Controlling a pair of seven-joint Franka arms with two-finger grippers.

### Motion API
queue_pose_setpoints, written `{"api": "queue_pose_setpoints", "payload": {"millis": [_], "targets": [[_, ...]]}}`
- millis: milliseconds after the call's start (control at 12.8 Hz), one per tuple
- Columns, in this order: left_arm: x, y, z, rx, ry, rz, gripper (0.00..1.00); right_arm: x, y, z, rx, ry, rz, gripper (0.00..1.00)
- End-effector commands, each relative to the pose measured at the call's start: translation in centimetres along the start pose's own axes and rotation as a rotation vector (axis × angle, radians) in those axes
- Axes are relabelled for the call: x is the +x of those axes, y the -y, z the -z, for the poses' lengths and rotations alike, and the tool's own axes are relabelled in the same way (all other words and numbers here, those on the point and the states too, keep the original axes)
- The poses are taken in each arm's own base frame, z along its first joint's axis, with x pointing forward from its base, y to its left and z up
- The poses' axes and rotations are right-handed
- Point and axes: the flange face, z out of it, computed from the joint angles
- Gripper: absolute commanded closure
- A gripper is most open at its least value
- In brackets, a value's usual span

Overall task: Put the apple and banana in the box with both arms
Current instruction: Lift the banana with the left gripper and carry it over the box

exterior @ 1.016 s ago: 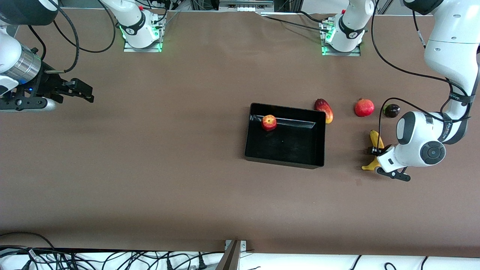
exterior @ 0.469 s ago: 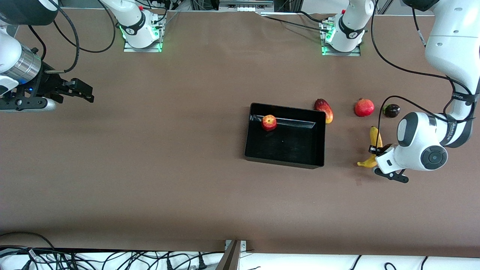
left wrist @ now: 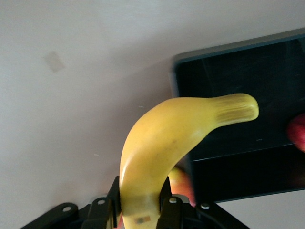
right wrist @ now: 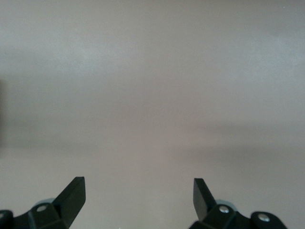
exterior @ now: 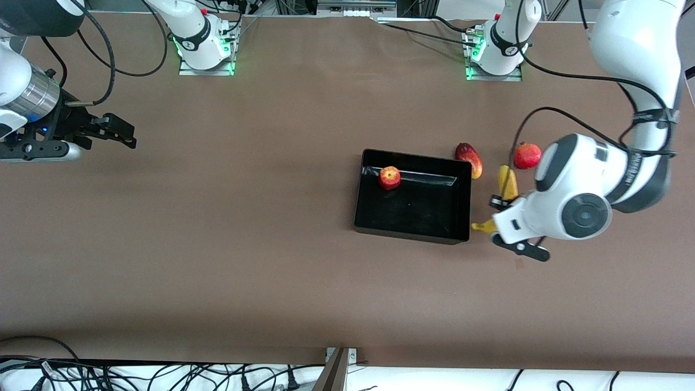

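Note:
I should let go of the banana with my left gripper inside the black box [exterior: 440, 208] [left wrist: 223, 117], between the apple and the nearer end. The banana is in the air beside the box's end wall.
The apple [exterior: 389, 177] lies inside the black box [exterior: 434, 231], by the wall nearest the robot bases. My left gripper [exterior: 502, 209] is shut on the banana [exterior: 507, 185] and holds it in the air just beside the box's end wall at the left arm's end. In the left wrist view the banana [left wrist: 162, 143] curves up from between the fingers [left wrist: 113, 198] toward the box [left wrist: 228, 71]; the apple's edge [left wrist: 298, 133] shows there. My right gripper [exterior: 117, 130] is open and empty over bare table at the right arm's end, and it waits; its fingertips [right wrist: 71, 191] show only table.
An oval dark-red-and-yellow fruit [exterior: 469, 159] lies by the box's corner toward the left arm. A round red fruit with a crown tip [exterior: 526, 155] lies beside it, partly under the left arm. Cables run along the table edge nearest the camera.
My left gripper has lifted the banana off the table and carried it toward the box. The left arm now hides the small dark fruit. The right arm has not moved.

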Motion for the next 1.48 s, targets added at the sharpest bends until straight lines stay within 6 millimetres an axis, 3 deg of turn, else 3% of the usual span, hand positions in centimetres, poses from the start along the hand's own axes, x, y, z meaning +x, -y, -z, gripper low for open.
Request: {"api": "queue_pose_setpoints", "payload": {"millis": [0, 156, 312, 938, 1172, 1250, 1328, 1406], "targets": [[0.4, -4.7, -1.3, -0.053, 0.051, 0.117, 1.0, 0.2, 0.0, 0.5, -0.011, -0.006, 0.003, 0.0], [0.8, -8.3, -4.1, -0.031, 0.087, 0.123, 1.0, 0.2, 0.0, 0.5, -0.011, -0.006, 0.003, 0.0], [1.5, -10.5, -6.7, -0.017, 0.104, 0.153, 1.0, 0.2, 0.0, 0.5, -0.011, -0.006, 0.003, 0.0], [4.9, -8.3, -12.0, -0.007, 0.044, 0.194, 1.0, 0.2, 0.0, 0.5, -0.011, -0.004, 0.003, 0.0], [5.2, -8.2, -13.0, 0.006, 0.045, 0.19, 1.0, 0.2, 0.0, 0.5, -0.011, -0.004, 0.003, 0.0], [5.2, -8.5, -13.4, 0.006, 0.05, 0.19, 0.71, 0.2, 0.0, 0.5, -0.011, -0.004, 0.003, 0.0], [5.2, -8.4, -13.5, 0.008, 0.052, 0.193, 0.01, 0.2, 0.0, 0.5, -0.011, -0.004, 0.003, 0.0], [5.1, -8.5, -13.6, 0.008, 0.055, 0.19, 0.0, 0.2, 0.1, 0.5, -0.011, -0.003, 0.005, 0.0]]}}
